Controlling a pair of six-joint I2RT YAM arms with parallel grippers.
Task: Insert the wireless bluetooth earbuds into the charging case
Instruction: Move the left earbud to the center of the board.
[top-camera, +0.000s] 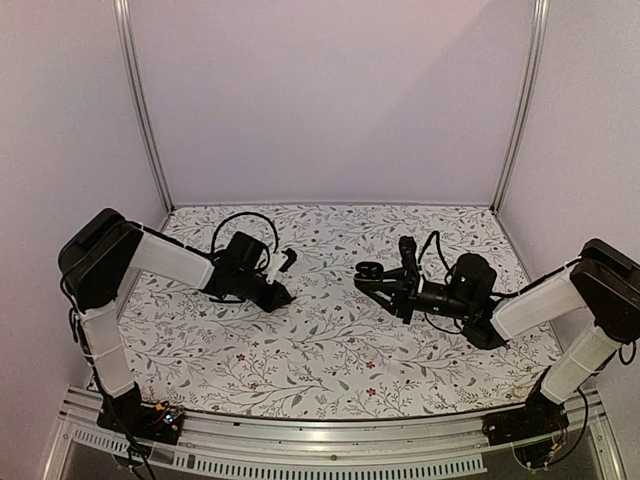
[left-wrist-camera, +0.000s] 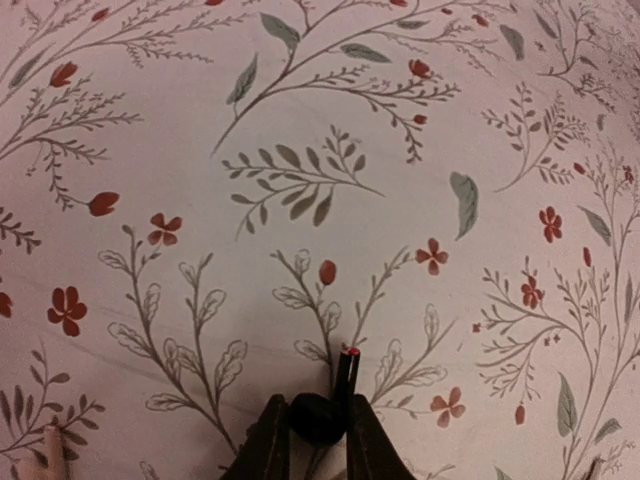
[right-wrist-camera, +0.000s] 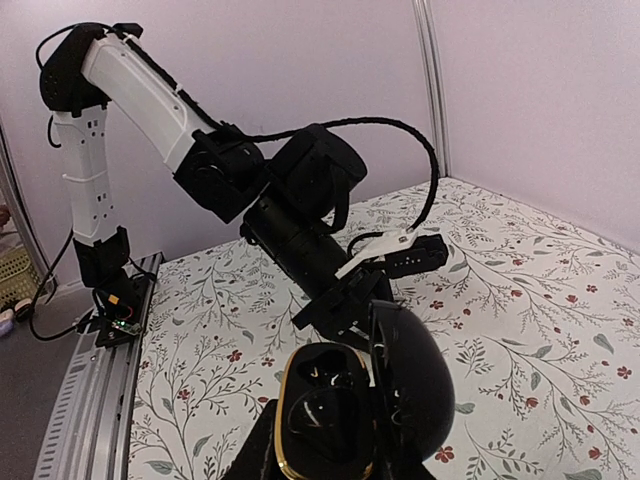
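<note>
The earbud's stem sticks out in front of my left gripper's fingers, so next I put the earbud down and pick up its round head (left-wrist-camera: 317, 420) with the stem pointing back.
My left gripper (left-wrist-camera: 316, 405) is shut on a black earbud (left-wrist-camera: 318, 420), whose stem with a red tip (left-wrist-camera: 349, 352) points away from the fingers, just above the floral cloth. From above, the left gripper (top-camera: 282, 296) sits left of centre. My right gripper (right-wrist-camera: 330, 452) is shut on the black charging case (right-wrist-camera: 325, 415), which has a gold rim and an open lid (right-wrist-camera: 410, 385) standing to the right. Its far socket looks empty. The near one holds a glossy black shape, and I cannot tell if it is an earbud. The case (top-camera: 368, 270) faces the left gripper (right-wrist-camera: 345, 305) across a short gap.
A floral cloth (top-camera: 330, 350) covers the table. Pale walls and two aluminium posts (top-camera: 140, 100) close the back and sides. A metal rail (top-camera: 320, 445) runs along the near edge with both arm bases. The left arm's cable (right-wrist-camera: 400, 150) loops above its wrist.
</note>
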